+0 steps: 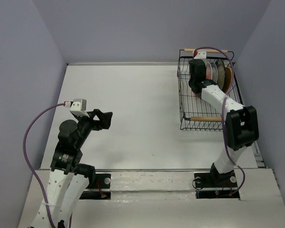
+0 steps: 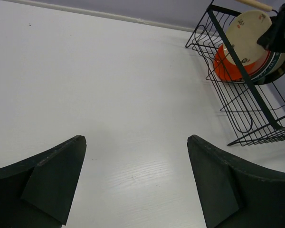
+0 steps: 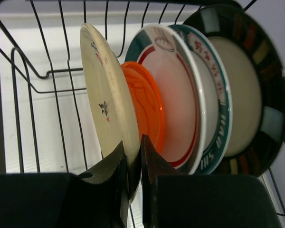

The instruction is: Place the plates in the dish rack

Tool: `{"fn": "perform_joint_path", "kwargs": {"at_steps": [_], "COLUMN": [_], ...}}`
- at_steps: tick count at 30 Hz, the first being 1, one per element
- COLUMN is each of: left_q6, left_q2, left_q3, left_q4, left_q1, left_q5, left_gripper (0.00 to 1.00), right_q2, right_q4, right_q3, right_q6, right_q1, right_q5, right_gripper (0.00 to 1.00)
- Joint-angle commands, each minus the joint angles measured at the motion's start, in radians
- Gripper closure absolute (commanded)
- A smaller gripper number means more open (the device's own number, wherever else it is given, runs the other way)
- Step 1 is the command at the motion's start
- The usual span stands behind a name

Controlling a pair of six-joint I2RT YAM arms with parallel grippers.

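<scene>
Next, my right gripper lets go of the small beige plate between the small orange-red plate and the rack's wire side (image 1: 192, 84) (image 3: 100, 127).
The black wire dish rack (image 1: 183, 97) stands at the far right of the table, with several plates (image 1: 221, 75) on edge inside it. In the right wrist view, my right gripper (image 3: 133, 147) is shut on the lower rim of the small beige plate (image 3: 107, 90), the nearest of the row. Behind it stand the small orange-red plate (image 3: 146, 107), a white plate with a red line (image 3: 178, 95), a white plate with a lettered dark rim (image 3: 219, 99) and a dark-rimmed cream plate (image 3: 244, 104). My left gripper (image 1: 107, 118) hangs open over bare table, holding nothing (image 2: 136, 142).
The rack's wooden handles (image 1: 205, 118) sit at its near and far ends. The rack (image 2: 247, 102) lies to the upper right in the left wrist view. Grey walls close in the table on three sides.
</scene>
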Motion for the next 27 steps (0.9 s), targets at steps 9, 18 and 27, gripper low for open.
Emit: {"fn": "perform_joint_path", "kwargs": {"at_steps": [9,18,27], "left_q6": [0.025,0.023,0.022], "left_q2": [0.004,0.021,0.037], "left_q3": [0.013,0.015,0.018], "left_q4": [0.062,0.057,0.054], "left_q1": [-0.034,-0.037,-0.03], "left_q5": [0.003,-0.004,-0.015], "left_gripper": [0.01,0.01,0.01], "right_q2": [0.176,0.25,0.224], "right_q4": [-0.009,-0.015,-0.019], "right_q3": [0.173,0.164,0.126], "right_q6": [0.025,0.092,0.161], "right_q1": [-0.013,-0.013,-0.013], "right_q5": [0.001,-0.005,-0.083], "right_gripper": [0.93,0.93,0.58]}}
